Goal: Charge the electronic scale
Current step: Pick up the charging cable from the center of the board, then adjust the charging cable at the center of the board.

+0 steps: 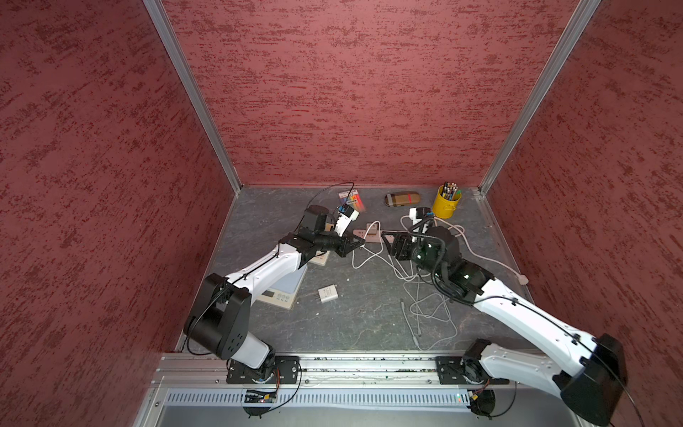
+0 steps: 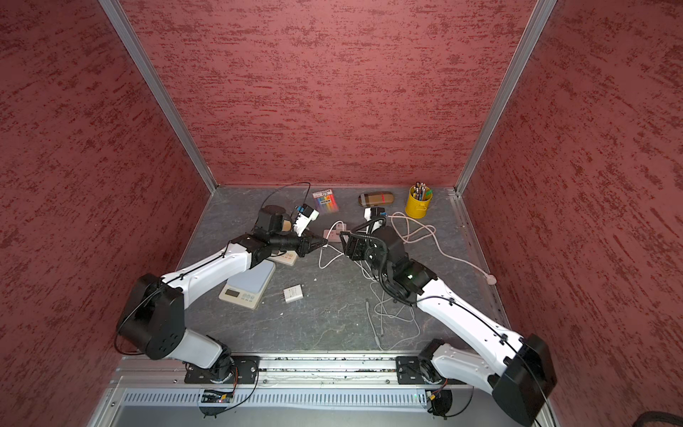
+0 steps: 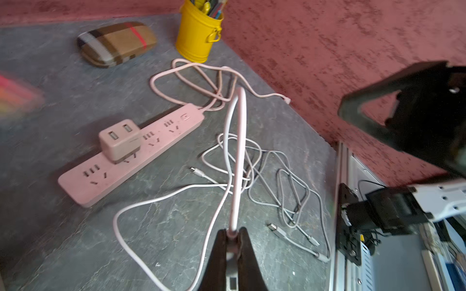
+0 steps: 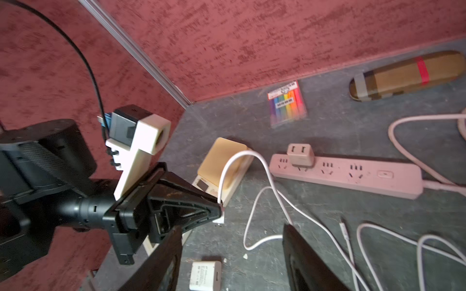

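Note:
The plug is in my left gripper where the white cable joins it, so I should take the plug's tip (image 4: 219, 220) and offer its body to my right gripper.
My left gripper (image 3: 232, 234) is shut on the end of a white cable (image 3: 237, 151); the cable arches up from its fingertips and trails over the floor. In the right wrist view that gripper's tip (image 4: 219, 210) hovers beside a small tan-topped scale (image 4: 224, 163). A larger scale (image 1: 281, 292) with a blue-grey platform and a display lies under the left arm. My right gripper (image 4: 232, 254) stands open with nothing between its fingers, facing the left gripper (image 1: 360, 242) from close by (image 1: 386, 244). A pink power strip (image 3: 131, 156) carries a plugged-in USB charger (image 3: 119, 143).
A loose white charger block (image 1: 328, 294) lies mid-floor. Tangled grey cables (image 1: 425, 307) spread under the right arm. At the back stand a yellow pencil bucket (image 1: 446, 202), a plaid glasses case (image 1: 402, 199) and a marker pack (image 1: 351, 197). Red walls enclose three sides.

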You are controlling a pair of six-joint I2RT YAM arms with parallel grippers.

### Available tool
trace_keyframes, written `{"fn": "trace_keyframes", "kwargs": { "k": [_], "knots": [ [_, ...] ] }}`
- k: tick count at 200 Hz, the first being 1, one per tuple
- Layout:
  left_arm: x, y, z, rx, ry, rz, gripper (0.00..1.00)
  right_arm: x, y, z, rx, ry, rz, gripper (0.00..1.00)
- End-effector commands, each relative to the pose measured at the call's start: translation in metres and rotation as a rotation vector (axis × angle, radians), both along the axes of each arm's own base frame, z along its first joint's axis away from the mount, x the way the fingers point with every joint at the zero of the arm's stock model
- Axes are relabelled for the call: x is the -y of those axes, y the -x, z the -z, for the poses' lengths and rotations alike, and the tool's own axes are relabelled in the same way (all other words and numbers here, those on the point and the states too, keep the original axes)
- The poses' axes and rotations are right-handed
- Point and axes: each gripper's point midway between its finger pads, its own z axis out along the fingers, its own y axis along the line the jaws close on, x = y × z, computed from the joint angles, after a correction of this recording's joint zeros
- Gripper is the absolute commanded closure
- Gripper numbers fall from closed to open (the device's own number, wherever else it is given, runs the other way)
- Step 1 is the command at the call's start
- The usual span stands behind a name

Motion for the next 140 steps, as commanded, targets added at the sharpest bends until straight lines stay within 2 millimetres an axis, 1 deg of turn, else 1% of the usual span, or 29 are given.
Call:
{"fn": "trace_keyframes", "kwargs": {
  "k": [1, 32, 53, 65, 73, 77, 86, 98, 104, 112, 116, 119, 127, 140],
  "knots": [
    [0.006, 0.019, -0.016, 0.056, 0.018, 0.115, 1.0, -0.019, 0.003, 0.002, -0.066, -0.079, -0.076, 0.38],
    [0.012, 0.025, -0.028, 0.078, 0.021, 0.141, 1.0, -0.039, 0.003, 0.006, -0.135, -0.207, -0.13, 0.46],
    [0.018, 0.029, -0.034, 0.099, 0.027, 0.161, 1.0, -0.043, -0.005, 0.013, -0.161, -0.222, -0.109, 0.5],
    [0.021, 0.033, -0.036, 0.107, 0.027, 0.174, 1.0, -0.047, -0.009, 0.014, -0.167, -0.221, -0.109, 0.55],
    [0.023, 0.035, -0.036, 0.112, 0.027, 0.184, 1.0, -0.049, -0.012, 0.015, -0.172, -0.221, -0.11, 0.61],
    [0.023, 0.036, -0.036, 0.116, 0.025, 0.188, 1.0, -0.049, -0.013, 0.016, -0.177, -0.222, -0.105, 0.66],
    [0.025, 0.038, -0.036, 0.122, 0.02, 0.2, 1.0, -0.048, -0.016, 0.018, -0.186, -0.223, -0.087, 0.79],
    [0.026, 0.04, -0.037, 0.133, 0.014, 0.204, 1.0, -0.047, -0.018, 0.018, -0.188, -0.237, -0.07, 1.0],
    [0.026, 0.04, -0.037, 0.136, 0.014, 0.201, 0.9, -0.045, -0.018, 0.017, -0.186, -0.245, -0.062, 1.0],
    [0.024, 0.04, -0.038, 0.141, 0.014, 0.185, 0.65, -0.042, -0.018, 0.016, -0.183, -0.259, -0.047, 1.0],
    [0.023, 0.039, -0.038, 0.143, 0.015, 0.172, 0.57, -0.04, -0.018, 0.016, -0.183, -0.266, -0.037, 1.0],
    [0.021, 0.038, -0.039, 0.145, 0.017, 0.162, 0.52, -0.038, -0.018, 0.014, -0.181, -0.272, -0.028, 1.0],
    [0.017, 0.037, -0.041, 0.147, 0.035, 0.144, 0.45, -0.033, -0.018, 0.014, -0.178, -0.285, -0.004, 1.0],
    [0.011, 0.037, -0.044, 0.14, 0.088, 0.127, 0.44, -0.026, -0.016, 0.01, -0.165, -0.305, 0.022, 1.0]
  ]
}}
